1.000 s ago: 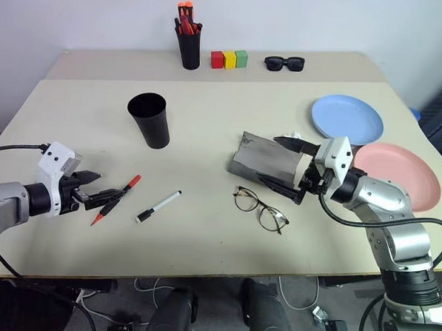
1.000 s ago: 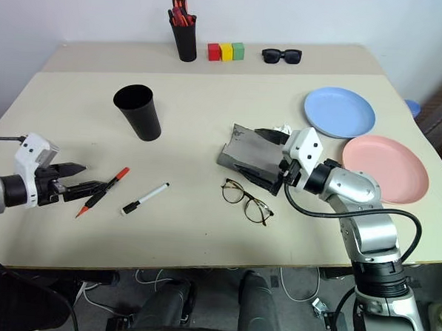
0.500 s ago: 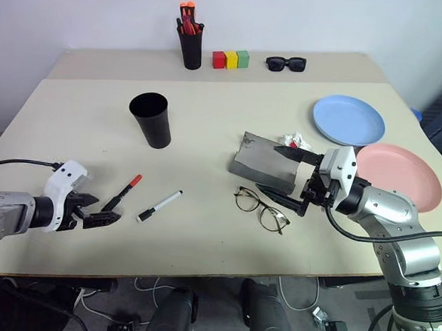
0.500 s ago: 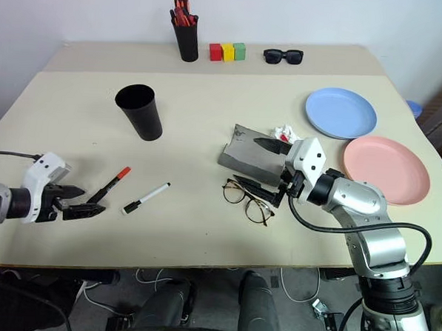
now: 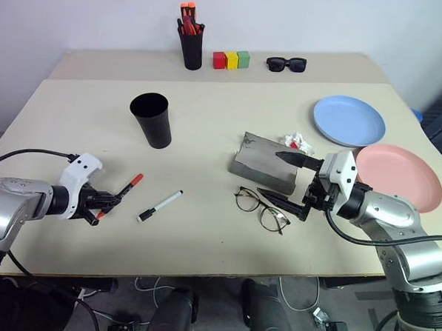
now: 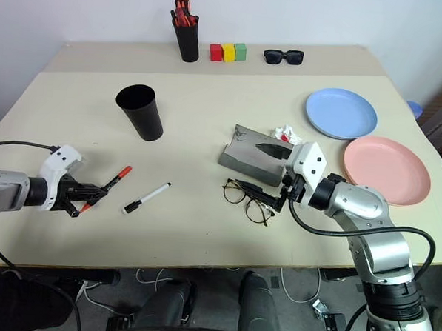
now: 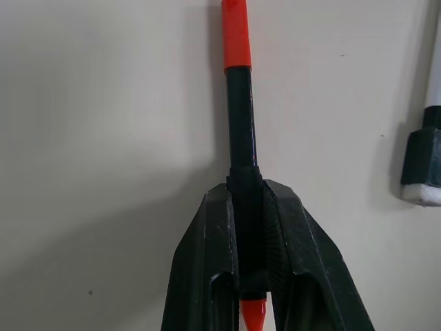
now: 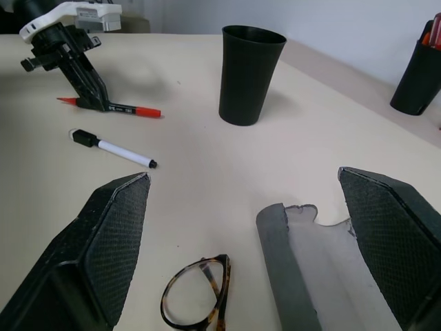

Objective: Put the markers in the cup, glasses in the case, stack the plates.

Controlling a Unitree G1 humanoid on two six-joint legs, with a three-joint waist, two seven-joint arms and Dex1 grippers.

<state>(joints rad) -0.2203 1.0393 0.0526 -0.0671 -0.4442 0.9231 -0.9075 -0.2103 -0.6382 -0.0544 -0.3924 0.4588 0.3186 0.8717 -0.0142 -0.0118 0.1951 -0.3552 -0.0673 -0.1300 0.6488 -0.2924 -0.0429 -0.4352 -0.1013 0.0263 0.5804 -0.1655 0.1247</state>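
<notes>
The empty black cup (image 5: 157,112) stands behind the white marker. Next, my left gripper lets go of the red marker inside it.
My left gripper (image 5: 105,203) is shut on the black barrel of the red marker (image 5: 126,188), which lies on the table (image 5: 202,239) at the front left; the pads (image 7: 224,227) clamp it near its pointed end. The white marker (image 5: 159,205) lies just right of it. The black cup (image 5: 151,119) stands upright behind them. My right gripper (image 5: 285,180) is open, one finger over the grey case (image 5: 262,162), the other by the glasses (image 5: 262,208), holding nothing. The case (image 8: 313,269) lies closed. The blue plate (image 5: 349,119) and pink plate (image 5: 398,171) lie side by side at the right.
At the back stand a black pen holder (image 5: 189,47) with orange-tipped pens, coloured blocks (image 5: 229,60) and black sunglasses (image 5: 286,63). A crumpled white and red scrap (image 5: 296,141) lies behind the case. The table's front edge runs well in front of both grippers.
My left gripper has dropped to the table and closed on the red marker; it was open. The right gripper stays open between case and glasses.
</notes>
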